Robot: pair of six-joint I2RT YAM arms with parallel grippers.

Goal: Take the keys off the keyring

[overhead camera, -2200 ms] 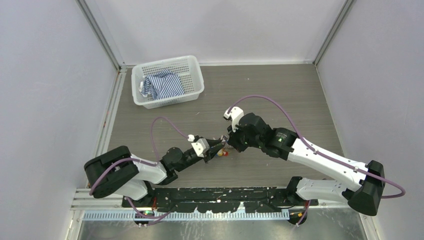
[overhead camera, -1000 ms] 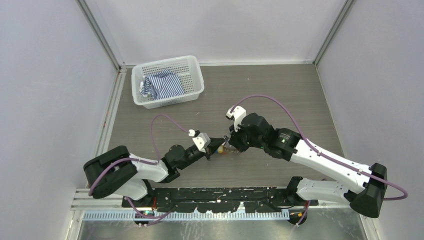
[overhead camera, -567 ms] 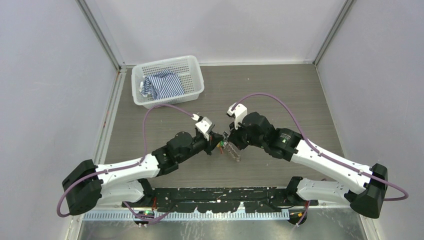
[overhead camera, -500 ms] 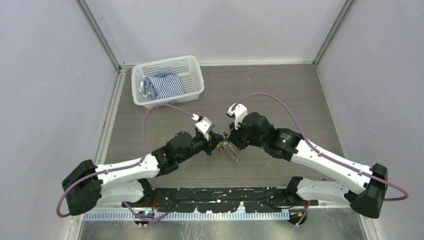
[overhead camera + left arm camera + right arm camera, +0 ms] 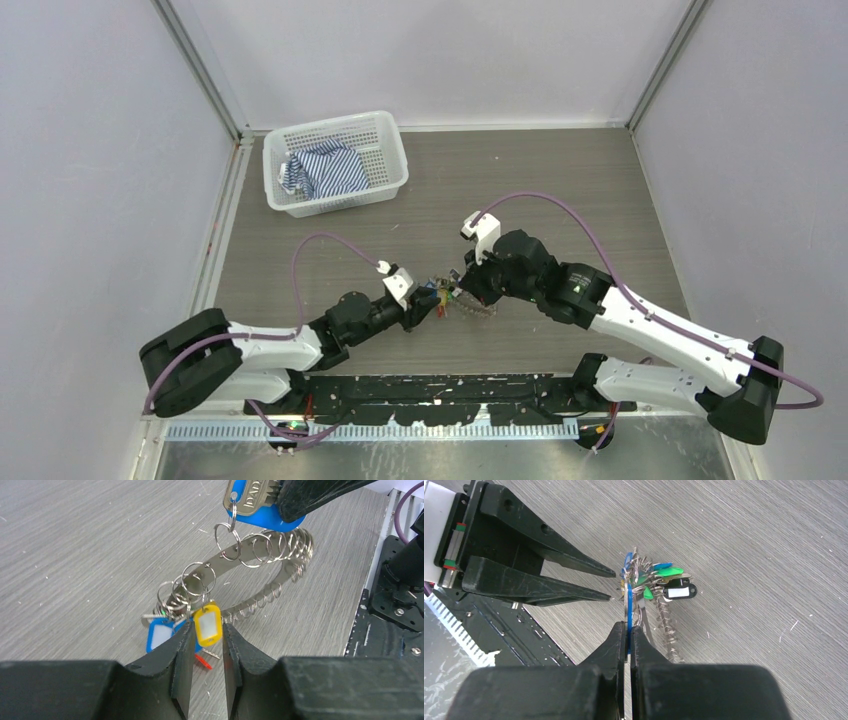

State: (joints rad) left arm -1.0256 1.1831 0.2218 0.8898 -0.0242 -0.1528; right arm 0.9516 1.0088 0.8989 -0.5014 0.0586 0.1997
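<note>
I have my left gripper's fingers on either side of the yellow tag, far from the blue-tagged key's split ring, so I need to back off and grip the metal ring (image 5: 225, 564) beside it.
The keyring (image 5: 260, 555) is a large metal ring strung with many small split rings. It hangs tilted from my right gripper (image 5: 629, 630), which is shut on a blue-tagged key (image 5: 255, 507). Keys with yellow (image 5: 207, 625), blue (image 5: 159, 635) and green (image 5: 666, 571) tags bunch at the ring's low side near the table. My left gripper (image 5: 207, 630) is open, its fingertips either side of the yellow tag. In the top view the left gripper (image 5: 432, 300) and right gripper (image 5: 462, 293) meet at the keyring (image 5: 476, 306), mid-table near the front.
A white mesh basket (image 5: 330, 122) holding a striped cloth (image 5: 325, 170) stands at the back left. A small red tag (image 5: 202, 661) hangs among the keys by the left fingers. The black base rail (image 5: 390, 615) runs along the front.
The left arm reached out and up to the keys, then drew back and down; its gripper now sits low at the bunch's left. The right gripper shifted slightly right, still holding the key.
</note>
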